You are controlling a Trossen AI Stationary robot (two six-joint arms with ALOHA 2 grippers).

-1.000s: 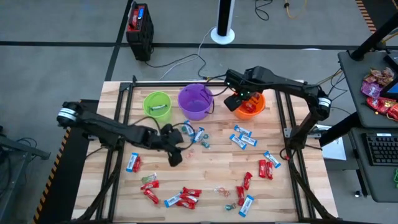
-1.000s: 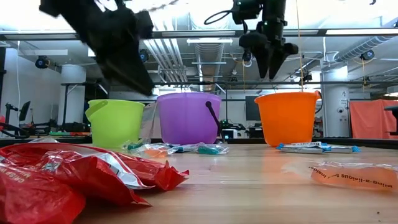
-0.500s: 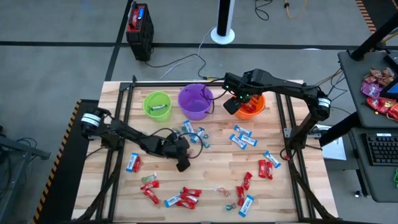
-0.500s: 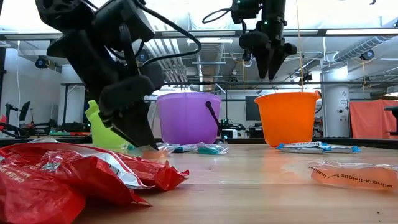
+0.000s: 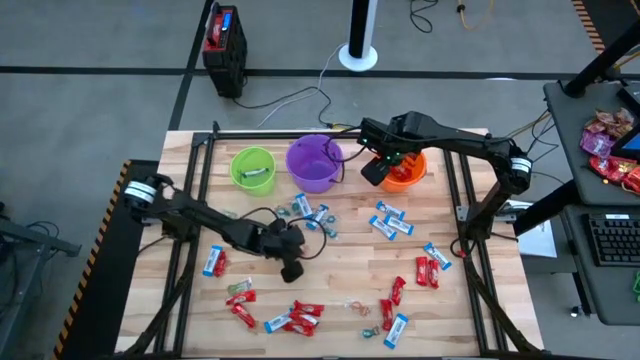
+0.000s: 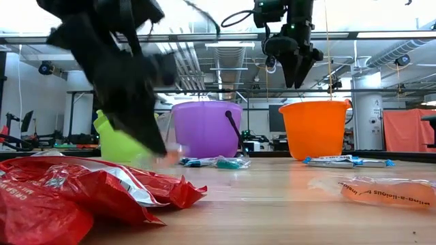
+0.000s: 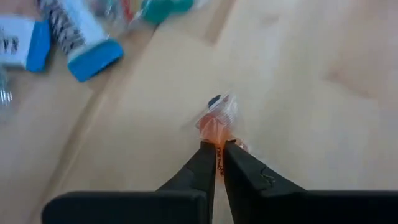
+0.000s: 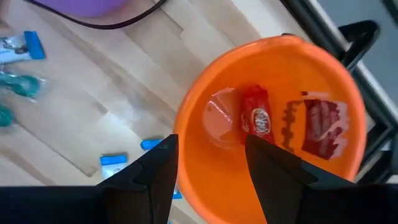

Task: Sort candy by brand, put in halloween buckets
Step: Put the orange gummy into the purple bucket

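Note:
I need to use my left gripper to release the small orange candy inside the purple bucket (image 5: 315, 163), which sits between the green and orange ones.
Three halloween buckets stand along the far side of the table: green (image 5: 252, 168), purple (image 5: 315, 162) and orange (image 5: 405, 172). Candy lies scattered on the wood: blue-and-white pieces (image 5: 390, 222) and red pieces (image 5: 300, 315). My left gripper (image 5: 292, 268) is low at mid-table, shut on a small clear candy with an orange centre (image 7: 217, 121). My right gripper (image 8: 208, 168) hangs open above the orange bucket's (image 8: 273, 124) left rim. Two red candies (image 8: 258, 121) lie on the bucket's bottom. My left gripper pinches the near end of the small clear candy's wrapper (image 7: 218, 138) between its two fingertips. The fingers slant down at it from above. The rest of the candy sticks out past the fingertips, close over the wood; whether it rests on the table I cannot tell.
Blue-and-white and green candies (image 7: 87, 46) lie just beyond my left gripper. A crumpled red wrapper (image 6: 68, 190) fills the near left of the low view, and a clear orange wrapper (image 6: 385, 190) lies at the near right. Black frame rails (image 5: 200, 180) run along the table's sides.
My left gripper has gone toward the table's near edge and a little to the right, coming down to the tabletop.

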